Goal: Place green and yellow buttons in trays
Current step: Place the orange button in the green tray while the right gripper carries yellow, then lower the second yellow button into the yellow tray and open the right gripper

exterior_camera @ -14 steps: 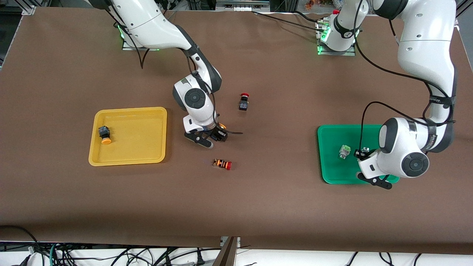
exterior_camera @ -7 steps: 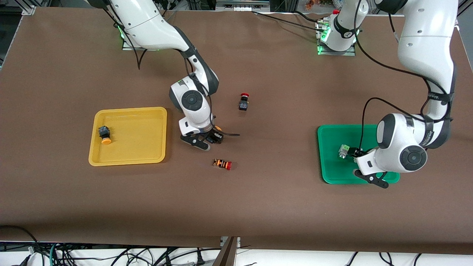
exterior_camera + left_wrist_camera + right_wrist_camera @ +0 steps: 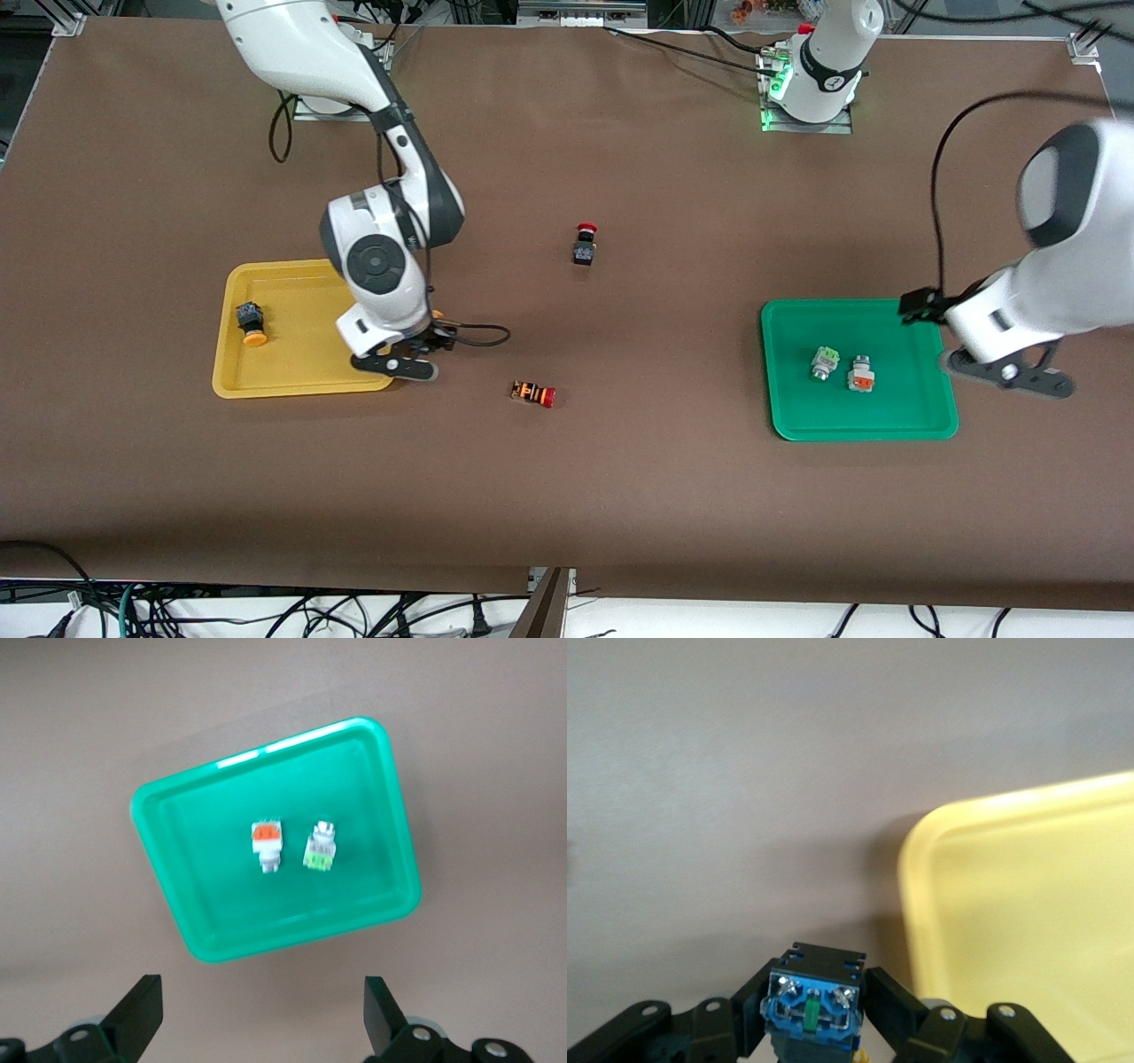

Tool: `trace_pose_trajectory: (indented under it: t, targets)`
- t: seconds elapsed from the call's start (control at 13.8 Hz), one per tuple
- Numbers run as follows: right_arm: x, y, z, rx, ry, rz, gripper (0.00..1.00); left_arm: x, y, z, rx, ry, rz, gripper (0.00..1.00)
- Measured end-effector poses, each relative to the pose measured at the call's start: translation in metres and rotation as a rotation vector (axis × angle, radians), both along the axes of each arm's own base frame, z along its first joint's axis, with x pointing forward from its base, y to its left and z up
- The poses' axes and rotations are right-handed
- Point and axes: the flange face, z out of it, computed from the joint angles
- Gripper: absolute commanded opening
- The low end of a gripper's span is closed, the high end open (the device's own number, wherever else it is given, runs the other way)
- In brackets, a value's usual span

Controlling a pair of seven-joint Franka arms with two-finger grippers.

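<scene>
The robot's right gripper will release the orange-capped button in the yellow tray (image 3: 340, 330), between the second button and the inner edge of the tray.
My right gripper (image 3: 427, 342) is shut on a black-bodied button with a yellow-orange cap (image 3: 813, 1005), just above the table. It hangs beside the edge of the yellow tray (image 3: 301, 359) that faces the table's middle. In the right wrist view the gripper (image 3: 813, 1014) sits next to the tray's corner (image 3: 1028, 904). A second yellow-capped button (image 3: 251, 323) lies in the yellow tray. The green tray (image 3: 859, 416) holds the light-green-block button (image 3: 825, 361) and the orange-block button (image 3: 860, 376). My left gripper (image 3: 920, 307) is open and empty, raised beside the green tray (image 3: 221, 904).
A black switch with a red cap (image 3: 585, 245) lies on its side near the table's middle. An orange-striped switch with a red cap (image 3: 533, 393) lies nearer the front camera, close to my right gripper.
My right gripper carried its button toward the yellow tray. My left gripper let go of the orange-block button in the green tray, rose and pulled away toward the left arm's end.
</scene>
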Motion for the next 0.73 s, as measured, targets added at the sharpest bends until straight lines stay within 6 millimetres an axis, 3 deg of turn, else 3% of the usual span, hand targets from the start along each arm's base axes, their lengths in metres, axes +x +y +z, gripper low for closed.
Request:
trace_pose_trajectory:
  t: [0.22,0.44,0.58,0.73]
  targets:
    - [0.007,-0.048,0.002,-0.013,0.029,0.076,0.0,-0.015,0.004,0.058,0.007,-0.072,0.098,1.0]
    - [0.006,-0.096,-0.002,0.032,0.059,0.117,0.0,-0.058,0.013,0.102,0.014,-0.169,0.222,1.0]
    - [-0.005,-0.116,-0.015,0.049,0.023,0.14,0.0,-0.093,0.015,0.12,0.011,-0.195,0.235,1.0]
    - [-0.024,-0.127,-0.04,0.047,-0.009,0.155,0.0,-0.111,0.012,0.121,0.003,-0.175,0.235,1.0]
